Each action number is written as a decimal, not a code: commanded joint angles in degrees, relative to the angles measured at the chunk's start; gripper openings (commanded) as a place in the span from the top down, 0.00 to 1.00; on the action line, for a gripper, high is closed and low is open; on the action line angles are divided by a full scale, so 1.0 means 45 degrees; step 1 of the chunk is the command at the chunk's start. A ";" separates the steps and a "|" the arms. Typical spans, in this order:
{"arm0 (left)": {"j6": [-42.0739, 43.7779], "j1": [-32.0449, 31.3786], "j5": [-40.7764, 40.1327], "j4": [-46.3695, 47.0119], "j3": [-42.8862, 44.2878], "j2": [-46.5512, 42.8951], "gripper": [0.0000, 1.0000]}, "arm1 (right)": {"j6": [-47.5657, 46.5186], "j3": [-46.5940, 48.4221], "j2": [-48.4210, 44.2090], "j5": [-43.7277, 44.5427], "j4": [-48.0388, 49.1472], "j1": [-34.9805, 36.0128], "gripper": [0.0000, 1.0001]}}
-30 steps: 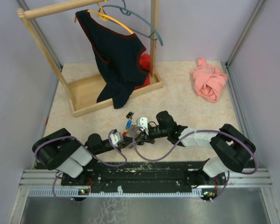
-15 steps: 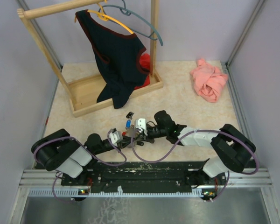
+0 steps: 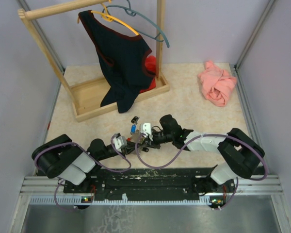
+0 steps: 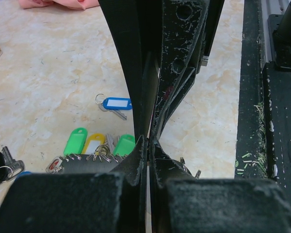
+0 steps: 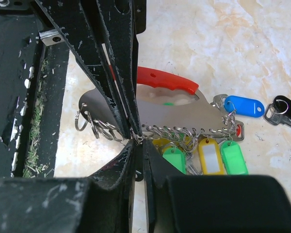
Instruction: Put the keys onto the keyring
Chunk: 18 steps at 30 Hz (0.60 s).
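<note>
The fingers of both grippers are crowded at the ring's top, so next the left gripper opens and takes the ring nearer the plate (image 5: 141, 132) before the right gripper fetches a key.
The keyring (image 5: 174, 114) is a silvery metal plate with a red grip (image 5: 167, 80) and a row of wire rings along its edge. It lies at the table's near middle (image 3: 136, 140). My left gripper (image 4: 149, 141) is shut on the plate's ringed edge (image 4: 87, 164). My right gripper (image 5: 138, 141) meets it tip to tip and is shut on one of the plate's small wire rings. Keys with green (image 5: 175, 158), yellow (image 5: 209, 155) and blue (image 5: 243, 106) tags lie by the plate. Another blue-tagged key (image 4: 115, 104) lies apart.
A black key fob (image 5: 287, 109) lies beyond the blue tag. A wooden clothes rack (image 3: 94, 99) with a dark garment (image 3: 121, 58) stands at the back left. A pink cloth (image 3: 217, 82) lies at the back right. The black base rail (image 3: 145, 177) runs along the near edge.
My right wrist has shifted slightly left and away, closing up on the left gripper. The left arm and the keyring plate have barely moved.
</note>
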 commanded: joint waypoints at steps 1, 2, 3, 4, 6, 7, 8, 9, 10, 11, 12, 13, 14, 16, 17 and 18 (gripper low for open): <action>-0.0251 0.0050 0.0375 0.2364 -0.0319 0.0065 0.99 | 0.0204 0.0168 0.0112 -0.0466 0.1040 0.0032 0.89; -0.0252 0.0050 0.0377 0.2384 -0.0332 0.0079 0.99 | 0.0216 0.0162 0.0120 -0.0481 0.1114 0.0039 0.89; -0.0241 0.0050 0.0387 0.2403 -0.0336 0.0096 0.99 | 0.0234 0.0181 0.0121 -0.0512 0.1157 0.0040 0.89; -0.0241 0.0050 0.0386 0.2408 -0.0338 0.0086 0.99 | 0.0251 0.0190 0.0121 -0.0565 0.1177 0.0030 0.89; -0.0247 0.0050 0.0375 0.2409 -0.0326 0.0085 0.99 | 0.0256 0.0218 0.0111 -0.0663 0.1181 0.0029 0.89; -0.0241 0.0050 0.0374 0.2414 -0.0320 0.0089 0.99 | 0.0256 0.0219 0.0117 -0.0704 0.1202 0.0030 0.92; -0.0253 0.0050 0.0364 0.2419 -0.0319 0.0090 0.99 | 0.0256 0.0219 0.0121 -0.0733 0.1222 0.0029 0.95; -0.0257 0.0050 0.0349 0.2445 -0.0324 0.0107 0.99 | 0.0230 0.0239 0.0121 -0.0712 0.1173 0.0029 1.00; -0.0260 0.0050 0.0310 0.2472 -0.0335 0.0092 0.99 | 0.0177 0.0254 0.0111 -0.0634 0.1059 0.0044 1.00; -0.0267 0.0050 0.0203 0.2502 -0.0396 0.0048 0.99 | 0.0095 0.0299 0.0078 -0.0507 0.0852 0.0031 1.00; -0.0281 0.0050 0.0052 0.2497 -0.0429 -0.0023 0.99 | -0.0018 0.0364 0.0004 -0.0308 0.0447 0.0029 1.00; -0.0287 0.0050 -0.0084 0.2400 -0.0472 -0.0127 0.99 | -0.0134 0.0447 -0.0069 -0.0127 0.0078 0.0029 1.00; -0.0268 0.0050 -0.0256 0.2222 -0.0492 -0.0354 0.98 | -0.0303 0.0565 -0.0181 0.0045 -0.0320 0.0029 1.00; -0.0263 0.0050 -0.0390 0.1503 -0.0454 -0.0796 0.93 | -0.0537 0.0789 -0.0413 0.0392 -0.1139 0.0035 1.00; -0.0278 0.0050 -0.0459 0.0990 -0.0387 -0.1073 0.90 | -0.0644 0.0906 -0.0529 0.0551 -0.1493 0.0032 1.00; -0.0255 0.0050 -0.0516 0.0474 -0.0321 -0.1333 0.87 | -0.0732 0.1004 -0.0600 0.0710 -0.1823 0.0051 1.00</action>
